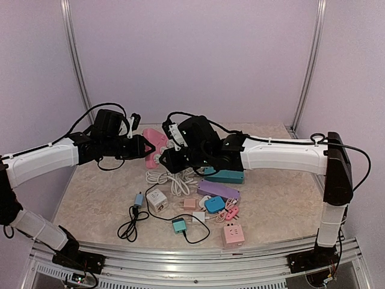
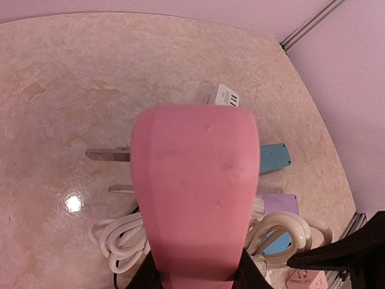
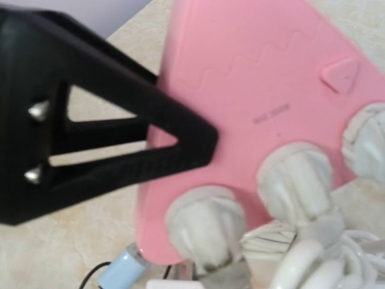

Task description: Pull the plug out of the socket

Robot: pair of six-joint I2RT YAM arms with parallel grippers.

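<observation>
My right gripper is out by the nearest white plug's tail; it should open, move nearer the pink socket and grab the plug's thick base point(image 3: 203, 217).
The pink socket point(image 1: 151, 144) is lifted off the table, and my left gripper point(image 1: 139, 147) is shut on its narrow end. In the left wrist view the socket's narrow side point(image 2: 195, 192) fills the middle, clamped between the black jaws at the bottom edge. In the right wrist view its face point(image 3: 252, 78) carries three white plugs, and the nearest plug point(image 3: 206, 232) sits right at my right gripper point(image 3: 219, 277). Blur hides the right jaws, so I cannot make out a grip. The left gripper's black finger point(image 3: 120, 150) presses the socket's edge.
Below the socket lie a white cable coil point(image 1: 171, 179), a teal strip point(image 1: 225, 176), a purple strip point(image 1: 218, 191), a white cube adapter point(image 1: 157, 199), a pink cube point(image 1: 233, 235), a small blue plug point(image 1: 139, 200) and a black cable point(image 1: 129, 226).
</observation>
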